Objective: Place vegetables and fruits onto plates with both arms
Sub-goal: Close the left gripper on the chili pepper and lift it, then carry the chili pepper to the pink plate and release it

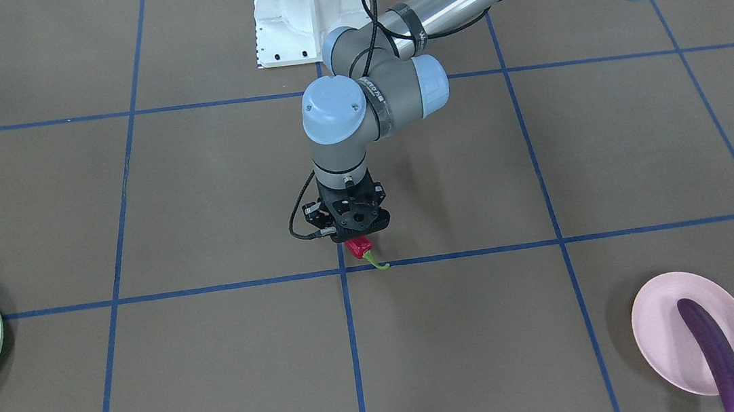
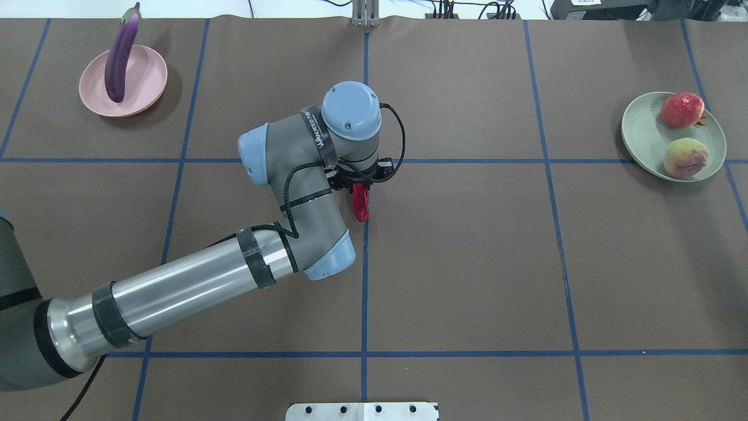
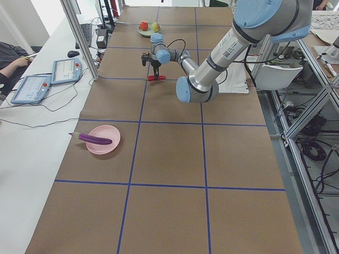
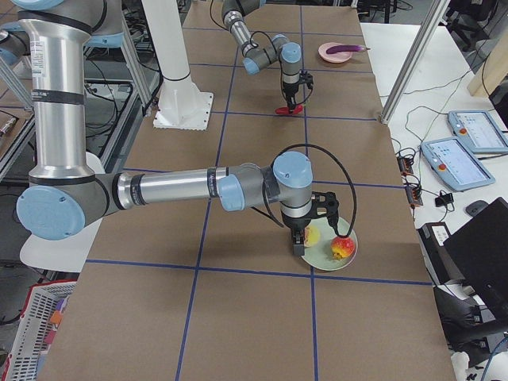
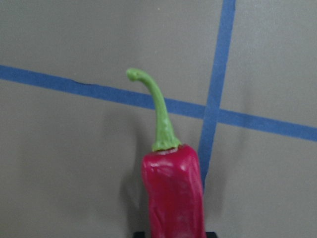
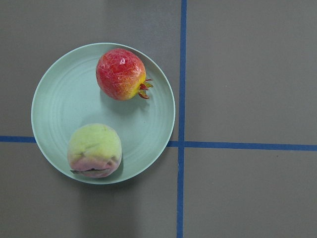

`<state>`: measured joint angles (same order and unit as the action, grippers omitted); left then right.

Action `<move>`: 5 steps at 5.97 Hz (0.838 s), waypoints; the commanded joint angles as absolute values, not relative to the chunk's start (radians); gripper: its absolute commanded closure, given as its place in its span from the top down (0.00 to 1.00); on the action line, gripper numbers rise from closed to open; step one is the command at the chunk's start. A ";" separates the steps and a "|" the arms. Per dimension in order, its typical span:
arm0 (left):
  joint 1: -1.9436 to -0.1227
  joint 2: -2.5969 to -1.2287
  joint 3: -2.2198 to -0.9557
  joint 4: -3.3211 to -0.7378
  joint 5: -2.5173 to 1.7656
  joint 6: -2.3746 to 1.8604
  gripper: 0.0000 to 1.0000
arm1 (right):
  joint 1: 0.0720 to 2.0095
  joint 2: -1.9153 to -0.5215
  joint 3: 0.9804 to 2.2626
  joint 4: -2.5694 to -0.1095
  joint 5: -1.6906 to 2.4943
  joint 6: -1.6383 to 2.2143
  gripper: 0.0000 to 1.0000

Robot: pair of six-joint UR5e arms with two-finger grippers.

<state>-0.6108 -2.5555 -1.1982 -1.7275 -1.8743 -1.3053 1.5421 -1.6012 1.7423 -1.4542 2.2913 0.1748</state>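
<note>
Next, I let go of the red chili pepper, still at the table's middle, with my left gripper on the pink plate (image 1: 666,311), close beside the purple eggplant.
My left gripper (image 1: 358,236) is shut on the red chili pepper (image 1: 360,247) at the table's middle, over a blue tape crossing. The chili is held about level (image 5: 159,111), close to the table, and also shows from overhead (image 2: 361,202). The purple eggplant (image 2: 120,58) lies across the pink plate (image 2: 146,82), overhanging its rim. The pomegranate (image 6: 120,73) and the peach (image 6: 94,148) sit on the mint green plate (image 6: 54,109). My right gripper (image 4: 300,242) hovers over that plate's edge. I cannot tell whether it is open or shut.
The white pedestal (image 1: 306,14) stands at the robot's side of the table. Blue tape lines grid the brown table. The green plate (image 2: 643,134) is at the far right, the pink plate at the far left. A metal post (image 3: 79,37) and tablets (image 3: 32,87) stand beyond the far edge.
</note>
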 commanded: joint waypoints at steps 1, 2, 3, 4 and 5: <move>-0.761 -2.507 -1.230 -1.677 -1.926 -1.034 0.00 | 1.542 -1.600 1.741 -1.454 2.290 0.175 1.00; -0.882 -2.434 -1.226 -1.680 -2.004 -0.832 0.00 | 1.542 -1.600 1.741 -1.454 2.290 0.175 1.00; -0.990 -2.390 -1.177 -1.678 -2.035 -0.598 0.00 | 1.540 -1.600 1.741 -1.454 2.290 0.175 1.00; -1.070 -2.375 -1.081 -1.687 -2.030 -0.405 0.00 | 1.540 -1.598 1.741 -1.454 2.290 0.175 1.00; -1.130 -2.369 -0.978 -1.709 -2.017 -0.262 0.00 | 1.539 -1.600 1.741 -1.453 2.290 0.176 1.00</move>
